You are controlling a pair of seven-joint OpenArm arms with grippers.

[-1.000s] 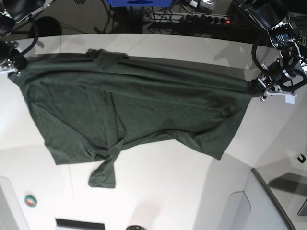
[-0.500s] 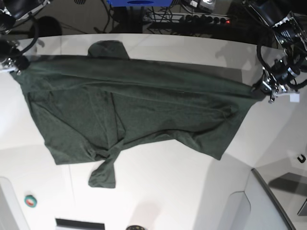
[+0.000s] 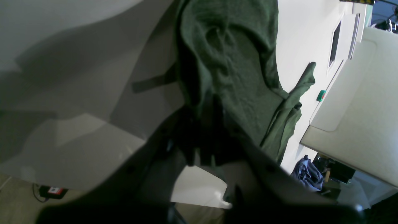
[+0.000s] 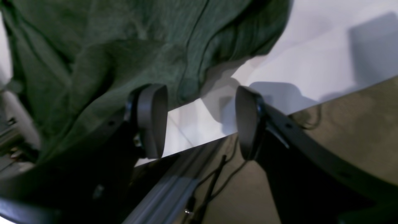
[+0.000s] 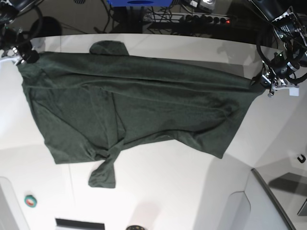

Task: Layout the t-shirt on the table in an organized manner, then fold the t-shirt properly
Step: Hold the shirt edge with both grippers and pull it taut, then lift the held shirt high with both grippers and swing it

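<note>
Next, my right gripper pinches that corner [image 4: 188, 89] of the folded T-shirt, which lies just beyond its fingers, before both grippers lift the T-shirt high.
The dark green t-shirt [image 5: 129, 105] lies spread wide across the white table [image 5: 163, 196], one sleeve [image 5: 103, 175] pointing toward the near edge and another [image 5: 109, 48] at the far edge. My left gripper [image 5: 265, 84] is shut on the shirt's right corner; in the left wrist view its dark fingers [image 3: 202, 137] pinch the bunched cloth [image 3: 230, 62]. My right gripper [image 5: 20, 52] sits at the shirt's far left corner. In the right wrist view it [image 4: 199, 121] stands open, the cloth [image 4: 124, 56] lying just beyond its fingertips with nothing between them.
A small green and red round object [image 5: 30, 200] lies near the front left. A grey angled panel [image 5: 276, 203] fills the front right corner. Cables and a power strip [image 5: 206, 19] run behind the table's far edge.
My right gripper has opened and let go of the shirt's left corner. The shirt's far edge has moved toward the back of the table and lies flatter. The left gripper rose slightly, still holding.
</note>
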